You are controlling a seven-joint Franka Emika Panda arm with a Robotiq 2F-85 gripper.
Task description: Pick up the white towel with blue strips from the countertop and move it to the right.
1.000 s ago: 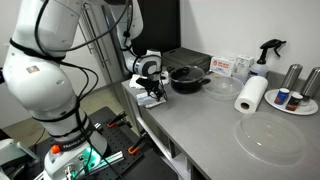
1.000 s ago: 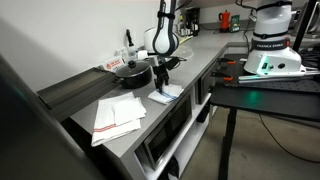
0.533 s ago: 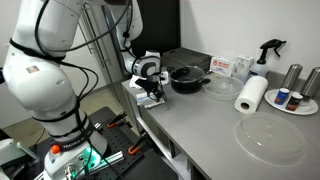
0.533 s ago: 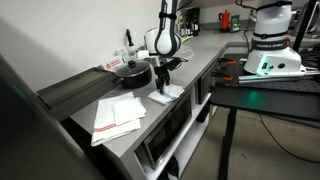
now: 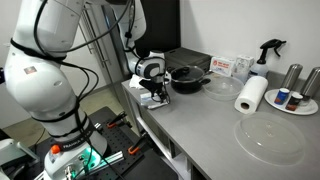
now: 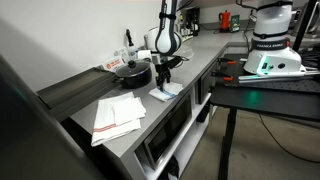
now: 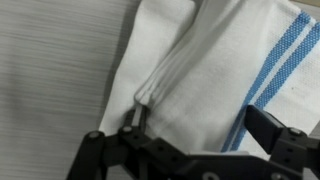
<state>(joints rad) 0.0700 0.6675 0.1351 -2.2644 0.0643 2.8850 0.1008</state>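
Note:
My gripper is going to close on the white middle of the towel (image 5: 156, 98) (image 7: 195, 112) and bunch up the cloth between its folded edge and the blue stripes.
The white towel with blue stripes (image 7: 200, 60) lies folded on the grey countertop (image 5: 200, 125) near its front edge. It shows in both exterior views (image 5: 157, 98) (image 6: 167, 93). My gripper (image 7: 200, 128) is directly over it, down at the cloth. It is open, with one finger at the towel's left folded edge and the other beside the blue stripes. In both exterior views the gripper (image 5: 151, 90) (image 6: 163, 80) points straight down onto the towel. The part of the towel between the fingers is visible.
A black pan (image 5: 186, 78) stands just behind the towel. A paper towel roll (image 5: 251, 94), a clear round lid (image 5: 268, 138), a spray bottle (image 5: 268, 52) and a plate with cans (image 5: 295, 100) stand further along. A white cloth (image 6: 118, 115) lies beside the towel.

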